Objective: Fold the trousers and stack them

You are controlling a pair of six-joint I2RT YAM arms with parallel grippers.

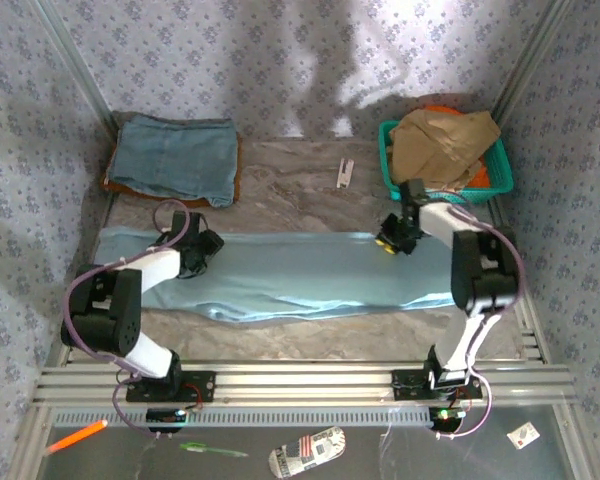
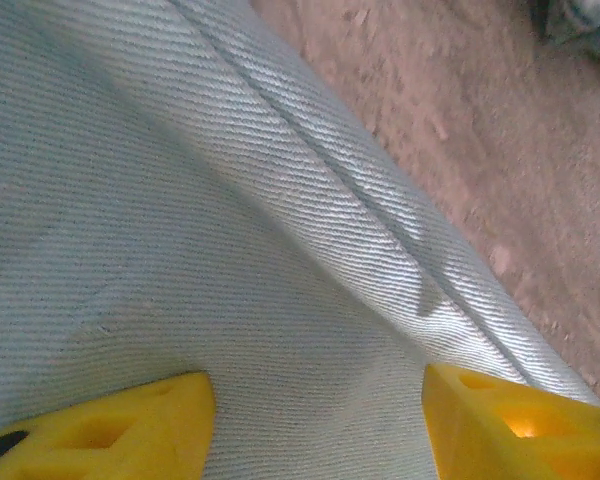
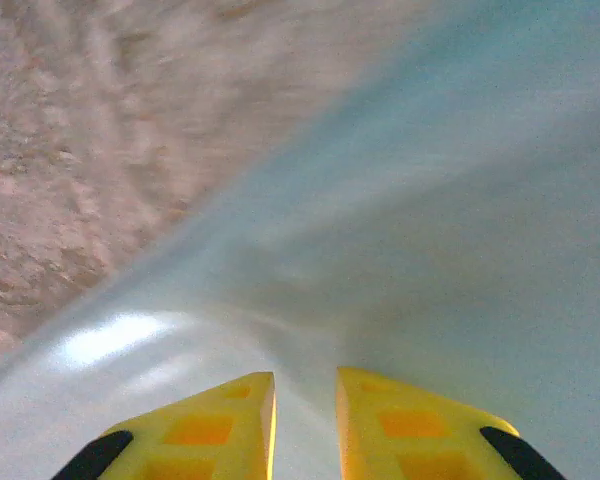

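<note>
The trousers' long far edge has my right gripper on it, short of their end, so that gripper should open and take the trousers' end hem [image 1: 449,282] to fold it over their middle.
The pale sky-blue trousers [image 1: 310,280] lie spread flat and long across the table, left to right. My left gripper [image 1: 208,245] rests at their far edge on the left. In the left wrist view its yellow fingers [image 2: 130,420] stand wide apart, so the left gripper [image 2: 315,400] is open over flat cloth [image 2: 230,250] with a seam ridge. My right gripper [image 1: 390,242] sits at the far edge on the right. In the right wrist view the right gripper [image 3: 305,400] shows a narrow gap between its fingertips, and a low ridge of the trousers [image 3: 430,230] runs toward it.
A folded slate-blue denim garment [image 1: 175,155] lies on a brown one at the back left. A teal basket [image 1: 500,172] at the back right holds a tan-brown garment [image 1: 440,140]. A small white item [image 1: 346,172] lies on the marbled table [image 1: 290,165].
</note>
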